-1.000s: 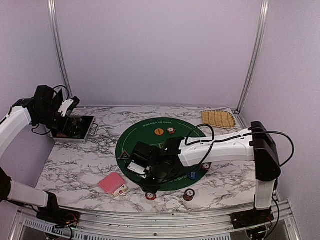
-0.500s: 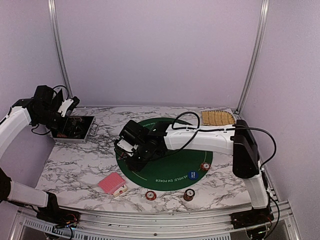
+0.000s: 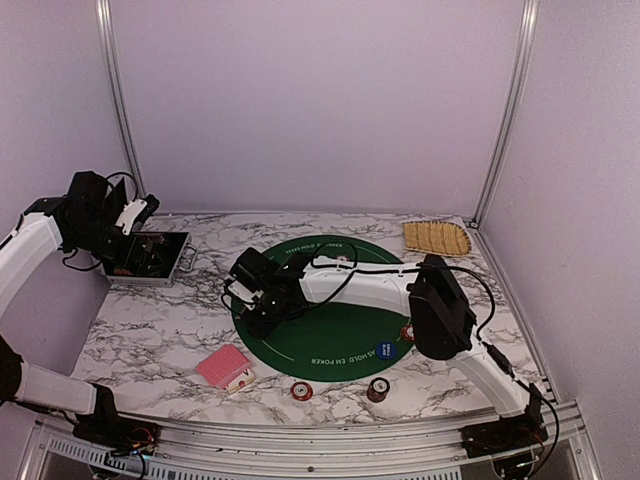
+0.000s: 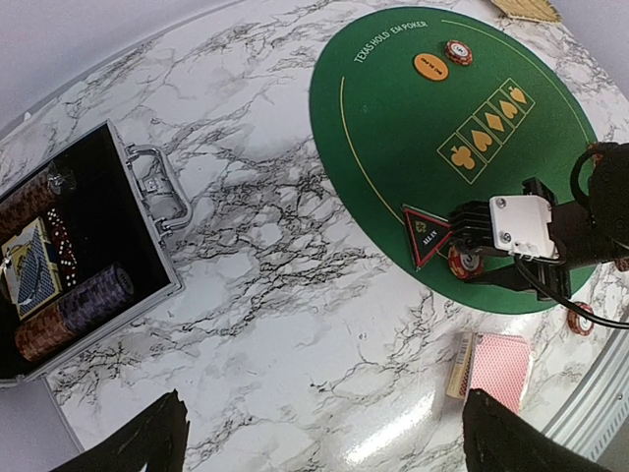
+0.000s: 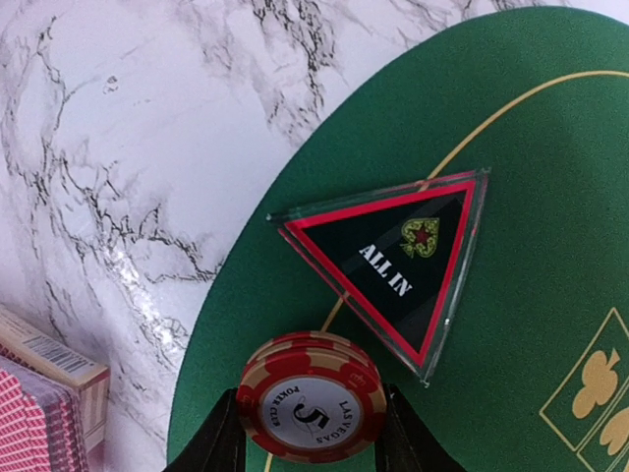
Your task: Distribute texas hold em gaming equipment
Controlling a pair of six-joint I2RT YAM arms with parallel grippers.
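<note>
Next, my right gripper releases the red-and-white poker chip stack on the green mat (image 3: 254, 328) (image 5: 300, 405) next to the triangular ALL IN marker.
My right gripper (image 5: 311, 447) is shut on a small red-and-white poker chip stack (image 5: 312, 408) at the left edge of the round green mat (image 5: 550, 147), beside the dark triangular "ALL IN" marker (image 5: 398, 261). In the top view this gripper (image 3: 262, 318) reaches across the mat (image 3: 340, 330). Red-backed cards (image 3: 227, 368) lie near the front. Two chip stacks (image 3: 302, 390) (image 3: 378, 389) sit off the mat's front, one (image 3: 408, 333) beside the blue button (image 3: 384, 349). The orange button (image 4: 429, 67) and a chip (image 4: 458, 51) lie at the mat's far side. My left gripper (image 3: 138, 222) (image 4: 319, 444) is open and empty.
An open metal case (image 3: 150, 258) with chip rolls and a card deck (image 4: 69, 285) stands at the back left under my left arm. A woven straw tray (image 3: 437, 237) lies at the back right. The right arm and its cable span the mat.
My right arm has swung from the mat's front edge up and left to the mat's left edge by the triangular marker. The left arm has not moved.
</note>
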